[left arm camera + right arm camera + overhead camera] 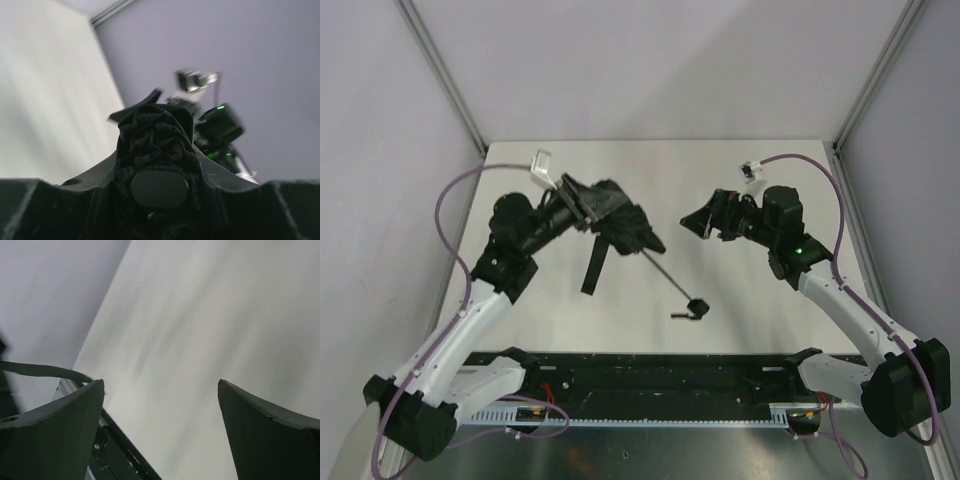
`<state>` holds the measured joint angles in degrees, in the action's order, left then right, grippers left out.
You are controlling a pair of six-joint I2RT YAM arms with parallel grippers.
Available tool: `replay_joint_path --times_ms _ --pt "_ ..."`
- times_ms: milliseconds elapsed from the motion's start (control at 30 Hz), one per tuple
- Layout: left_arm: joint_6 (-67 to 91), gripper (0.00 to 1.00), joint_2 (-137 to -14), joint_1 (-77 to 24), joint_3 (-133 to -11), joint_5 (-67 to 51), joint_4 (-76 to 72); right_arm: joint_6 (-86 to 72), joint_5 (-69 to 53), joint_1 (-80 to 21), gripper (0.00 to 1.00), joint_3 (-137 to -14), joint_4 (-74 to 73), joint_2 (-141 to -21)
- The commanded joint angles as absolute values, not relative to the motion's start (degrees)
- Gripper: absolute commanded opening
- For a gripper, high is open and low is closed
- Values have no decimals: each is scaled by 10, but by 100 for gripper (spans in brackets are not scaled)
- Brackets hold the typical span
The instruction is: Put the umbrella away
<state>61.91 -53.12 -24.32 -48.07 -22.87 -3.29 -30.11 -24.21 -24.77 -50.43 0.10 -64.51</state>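
Observation:
Next, my left gripper lets the umbrella's canopy go on the white table (640,281) between the strap and the thin pole of the umbrella.
The black folding umbrella (618,222) hangs above the table, its canopy bunched up. My left gripper (582,205) is shut on the canopy's top end. A strap (592,266) hangs down from the canopy. The thin shaft (665,267) slants down to the right, ending at the small black handle (692,308) near the table. In the left wrist view the crumpled fabric and round cap (159,187) fill the space between my fingers. My right gripper (698,220) is open and empty, right of the canopy, apart from it. The right wrist view shows its fingertips (75,405) spread over bare table.
The white table (740,290) is bounded by grey walls and metal posts (440,70) at left and right. The black base rail (650,370) runs along the near edge, also in the right wrist view (120,450). Purple cables (445,200) loop off both arms.

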Motion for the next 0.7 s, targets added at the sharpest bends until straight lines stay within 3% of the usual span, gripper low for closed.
replay_joint_path --times_ms 0,267,500,667 --pt "656 0 -655 -243 -596 -267 -153 -318 -215 -194 98 -525 -60 -622" --pt "746 0 -1012 -308 -871 -344 -312 -301 -221 -76 98 -524 -144 -545" --pt "727 0 -1051 -315 -688 -376 -436 -261 -268 -60 98 -516 -165 -545" --pt "704 0 -1041 -314 -554 -398 -499 -209 -239 -166 98 -509 -138 -596"
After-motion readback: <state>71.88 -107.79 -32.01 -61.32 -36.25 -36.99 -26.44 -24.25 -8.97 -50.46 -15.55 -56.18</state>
